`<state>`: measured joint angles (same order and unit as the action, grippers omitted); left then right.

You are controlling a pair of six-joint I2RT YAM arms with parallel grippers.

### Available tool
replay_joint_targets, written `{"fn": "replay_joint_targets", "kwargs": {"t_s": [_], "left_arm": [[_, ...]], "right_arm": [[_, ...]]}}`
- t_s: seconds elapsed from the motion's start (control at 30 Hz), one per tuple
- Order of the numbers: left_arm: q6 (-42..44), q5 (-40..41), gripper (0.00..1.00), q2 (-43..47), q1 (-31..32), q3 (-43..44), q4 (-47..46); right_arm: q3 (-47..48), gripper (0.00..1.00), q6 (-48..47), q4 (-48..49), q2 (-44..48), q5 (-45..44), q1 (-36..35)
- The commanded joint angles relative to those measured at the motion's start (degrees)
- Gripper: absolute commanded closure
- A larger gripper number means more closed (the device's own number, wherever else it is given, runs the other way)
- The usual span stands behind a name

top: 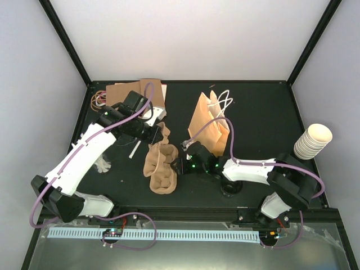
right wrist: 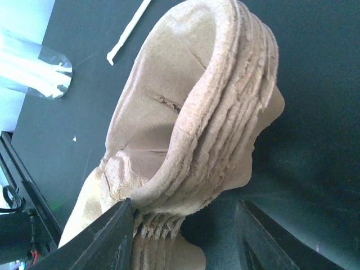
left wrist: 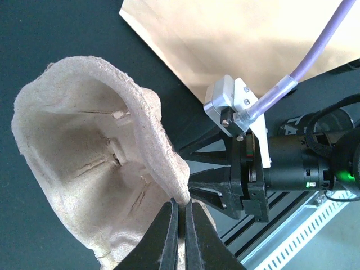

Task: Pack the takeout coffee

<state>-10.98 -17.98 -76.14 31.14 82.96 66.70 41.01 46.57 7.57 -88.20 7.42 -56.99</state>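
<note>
My left gripper is to set the top tray down on the table [top: 192, 170] [left wrist: 175, 130] between the remaining trays and the brown paper bag. The top tray is not yet lifted off the rest.
A stack of brown moulded-pulp cup trays [top: 160, 171] lies tilted mid-table. My left gripper [top: 159, 135] is shut on the top tray's thin rim [left wrist: 181, 203], and that tray [left wrist: 84, 140] is still nested in the rest. My right gripper [top: 179, 163] is open at the stack's right edge. In the right wrist view the layered tray edges [right wrist: 185, 112] sit between its jaws [right wrist: 184, 208]: the left finger touches them, the right finger stands apart. One dark round shape [top: 230, 188], perhaps a takeout coffee cup, shows partly under the right forearm.
A brown paper bag with white handles [top: 211, 121] lies behind the right gripper. Cream lidless cups [top: 312, 140] are stacked at the right edge. Flat brown paper [top: 138, 93] and rubber bands [top: 100, 100] lie at the back left. A white stick [top: 135, 149] and clear plastic [top: 102, 164] lie left of the trays.
</note>
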Motion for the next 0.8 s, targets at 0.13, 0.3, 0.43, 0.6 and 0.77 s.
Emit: {"fn": "replay_joint_targets", "kwargs": {"t_s": [0.13,0.3,0.43,0.6,0.77], "left_arm": [[0.2,6.8,0.98,1.3,0.1,4.3,5.6],[0.4,8.1,0.98,1.9,0.1,5.2,6.3],[0.7,8.4,0.98,1.9,0.0,4.9,6.7],[0.6,8.2,0.98,2.2,0.0,3.9,6.7],[0.1,7.2,0.98,2.2,0.1,2.3,5.8]], "right_arm": [[0.6,0.48,0.8,0.1,-2.6,0.2,-4.4],[5.9,0.49,0.6,0.0,-7.5,1.4,-6.9],[10.2,0.48,-0.8,-2.9,-8.6,0.9,-7.5],[10.5,0.38,-3.0,-6.3,-5.4,-3.0,-7.5],[8.6,0.32,-5.1,-8.9,0.1,-6.5,-7.5]]}}
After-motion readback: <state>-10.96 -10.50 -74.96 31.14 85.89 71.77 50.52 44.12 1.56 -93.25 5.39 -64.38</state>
